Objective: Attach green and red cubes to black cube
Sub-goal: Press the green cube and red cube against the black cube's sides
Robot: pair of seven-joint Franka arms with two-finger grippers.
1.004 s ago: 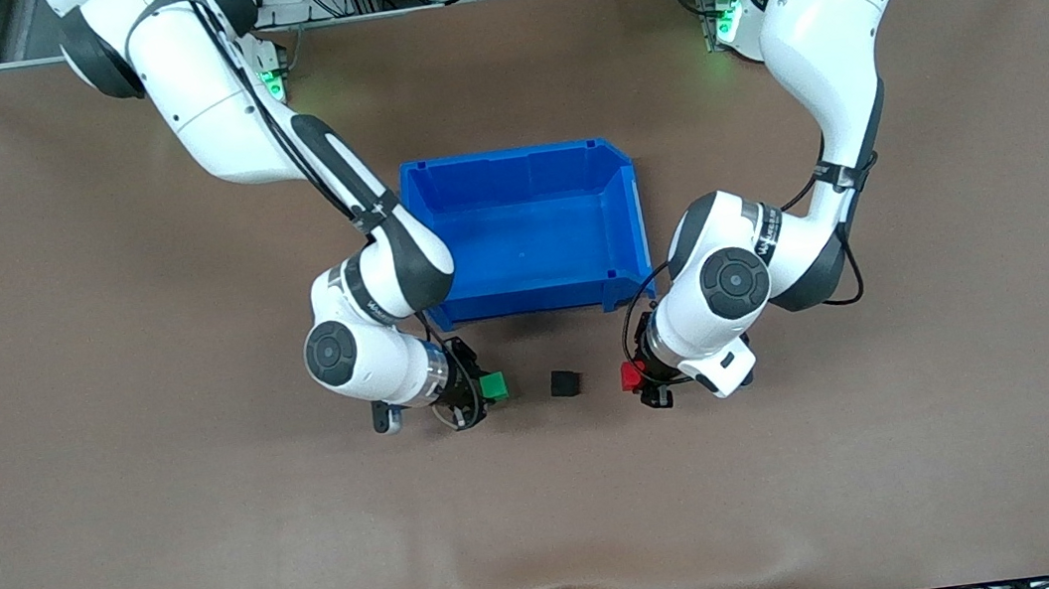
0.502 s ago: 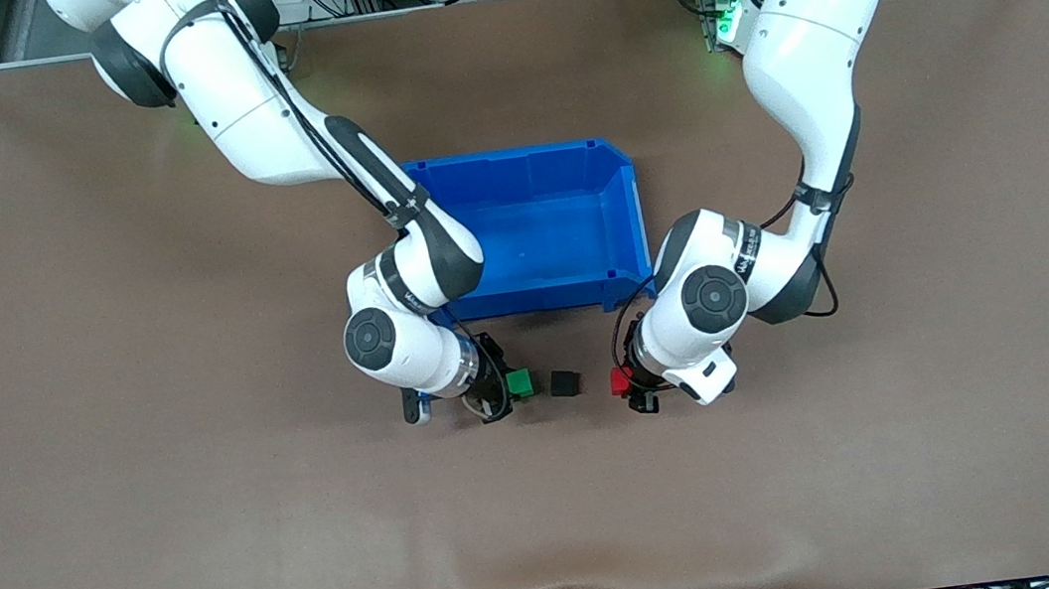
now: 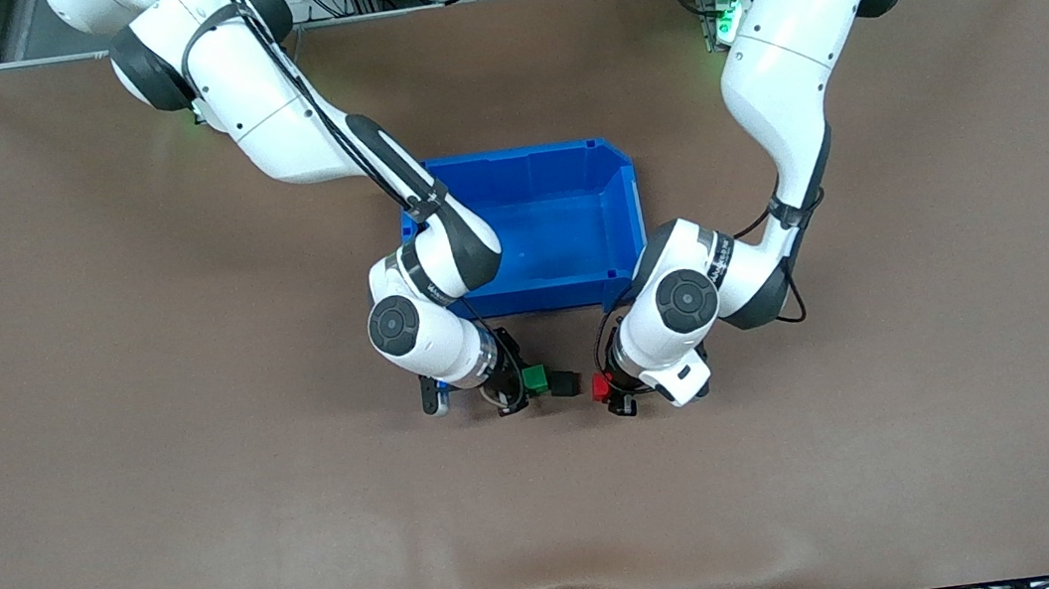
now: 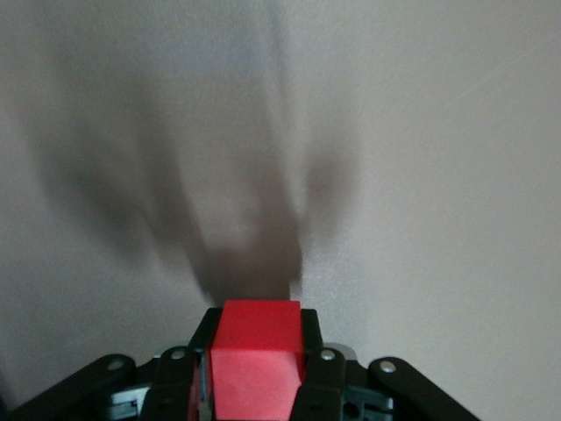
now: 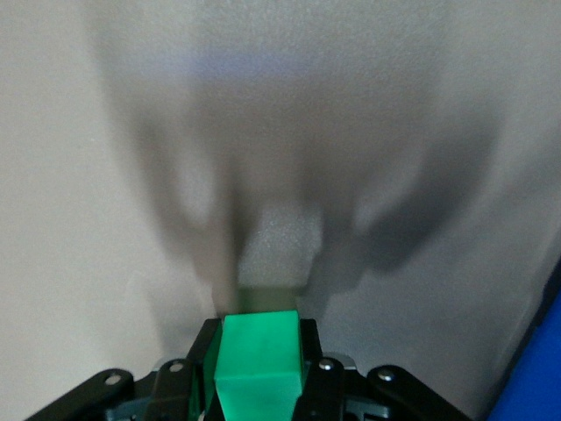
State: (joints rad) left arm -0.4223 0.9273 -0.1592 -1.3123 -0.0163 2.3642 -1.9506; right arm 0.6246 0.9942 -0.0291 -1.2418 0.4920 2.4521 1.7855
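Observation:
I will use my left gripper to release the red cube, which hovers low over the table now, right up against the black cube's bare side (image 3: 581, 379), on the opposite side from the green cube.
The black cube (image 3: 566, 384) rests on the brown table, just nearer to the front camera than the blue bin. My right gripper (image 3: 529, 381) is shut on the green cube (image 3: 536, 379) (image 5: 260, 364), which sits against the black cube's face toward the right arm's end. My left gripper (image 3: 605, 391) is shut on the red cube (image 3: 601, 386) (image 4: 257, 360), with a narrow gap left to the black cube's face toward the left arm's end. Both held cubes hover low over the table. The black cube does not show in either wrist view.
The open blue bin (image 3: 517, 153) stands mid-table, farther from the front camera than the cubes, and its corner (image 5: 536, 368) shows in the right wrist view. Both arms' elbows hang beside the bin's near corners. Brown table (image 3: 214, 533) spreads all around.
Both grippers have moved inward toward the black cube. The green cube has come up against it, and the red cube's gap has shrunk to a sliver.

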